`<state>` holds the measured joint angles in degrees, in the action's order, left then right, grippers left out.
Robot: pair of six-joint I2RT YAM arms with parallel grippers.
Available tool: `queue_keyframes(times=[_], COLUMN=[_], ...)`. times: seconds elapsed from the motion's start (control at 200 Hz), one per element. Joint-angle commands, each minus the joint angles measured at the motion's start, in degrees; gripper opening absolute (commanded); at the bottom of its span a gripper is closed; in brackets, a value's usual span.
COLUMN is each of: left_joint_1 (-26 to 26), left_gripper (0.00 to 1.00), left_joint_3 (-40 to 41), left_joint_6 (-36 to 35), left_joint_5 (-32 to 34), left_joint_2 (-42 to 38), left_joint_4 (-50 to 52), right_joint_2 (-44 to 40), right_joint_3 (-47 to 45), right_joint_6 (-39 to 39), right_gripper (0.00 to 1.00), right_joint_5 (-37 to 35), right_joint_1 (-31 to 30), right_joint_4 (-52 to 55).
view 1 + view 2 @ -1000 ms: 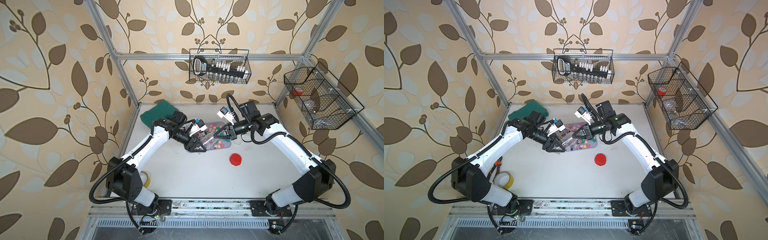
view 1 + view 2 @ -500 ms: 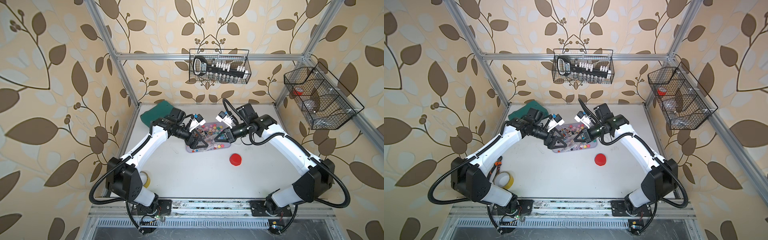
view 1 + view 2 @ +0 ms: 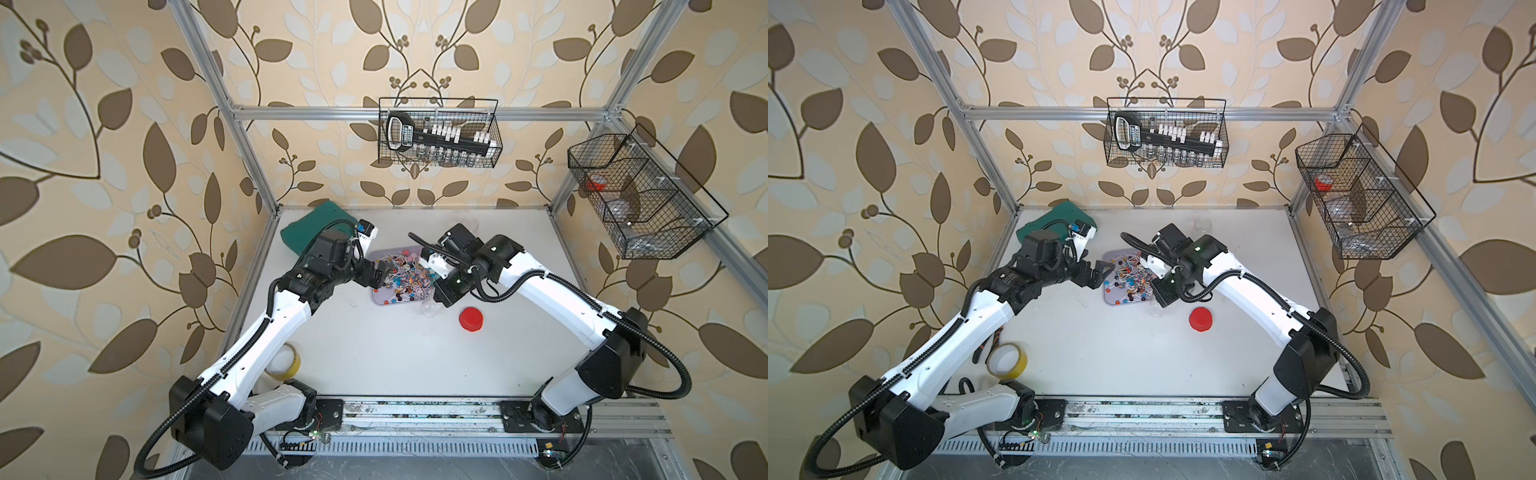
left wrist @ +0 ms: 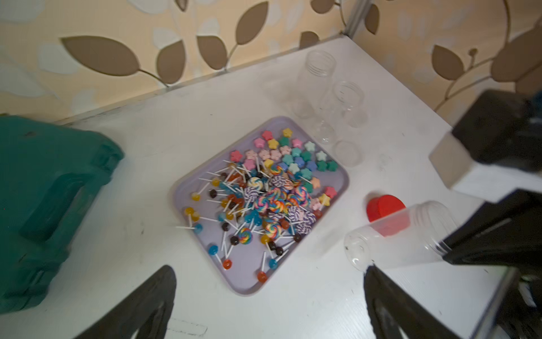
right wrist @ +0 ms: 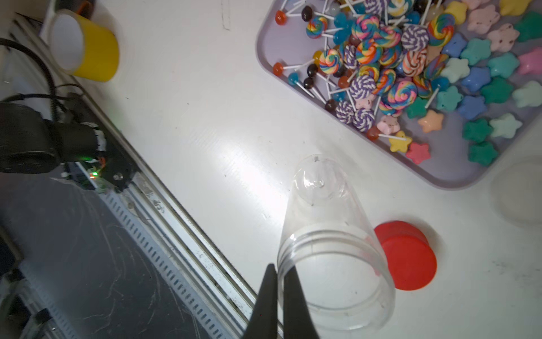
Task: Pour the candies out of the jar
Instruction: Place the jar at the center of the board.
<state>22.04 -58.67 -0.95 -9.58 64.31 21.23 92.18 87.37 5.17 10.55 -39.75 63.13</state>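
Observation:
My right gripper is to let go of the clear jar on the table (image 3: 441, 326) (image 5: 326, 212) next to the red lid, in front of the tray. The jar is now tilted near the tray's corner.
The candies (image 4: 264, 193) lie heaped on a lilac tray (image 4: 246, 290): star pieces, ball lollipops and swirl lollipops (image 5: 396, 58). The clear jar (image 5: 331, 249) is empty and tilted, its base near the tray's front right corner (image 3: 430, 307). My right gripper (image 5: 280, 268) is shut on the jar's rim wall, one finger inside and one outside. In both top views it sits at the tray's right edge (image 3: 442, 295) (image 3: 1163, 297). My left gripper (image 4: 269, 269) stands open, holding nothing, at the tray's left edge (image 3: 380, 276) (image 3: 1100, 272).
A red lid (image 3: 471, 320) lies on the table right of the jar. Two empty clear jars (image 4: 319, 63) (image 4: 347, 97) stand behind the tray. A green case (image 3: 316, 226) sits back left, a yellow tape roll (image 3: 1007, 359) front left. Wire baskets (image 3: 438, 133) (image 3: 640, 195) hang on the walls.
My left gripper has opened and drawn back to the tray's left edge. My right gripper has lowered the jar.

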Motion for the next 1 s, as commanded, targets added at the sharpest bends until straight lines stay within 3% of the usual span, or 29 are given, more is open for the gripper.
queue_keyframes(times=[0.0, 0.23, 0.745, 0.865, 0.995], left_joint_1=[-0.51, -0.51, -0.51, -0.51, -0.51], left_gripper=[0.99, 0.99, 0.99, 0.99, 0.99], left_joint_3=[3.11, 4.6, 7.6, 8.38, 8.99], left_joint_6=[6.69, 8.6, 7.31, 5.64, 5.18], left_joint_5=[13.26, 15.3, 21.83, 22.1, 24.47], left_joint_2=[-3.41, -3.97, -4.99, -4.91, -4.92], left_joint_4=[-5.76, -4.09, -4.92, -5.82, -6.58], right_joint_2=[0.92, 2.48, 3.53, 3.23, 2.51], right_joint_3=[-2.18, -5.66, -10.6, -10.15, -8.47], right_joint_6=[1.15, 2.51, 2.75, 2.49, 2.39], right_gripper=[0.0, 0.0, 0.0, 0.21, 0.31], right_joint_5=[-9.3, -11.53, -8.88, -9.38, -11.48], right_joint_1=[-2.96, -5.6, -5.93, -5.91, -5.96], right_joint_4=[2.81, 0.47, -4.89, -5.03, -4.21])
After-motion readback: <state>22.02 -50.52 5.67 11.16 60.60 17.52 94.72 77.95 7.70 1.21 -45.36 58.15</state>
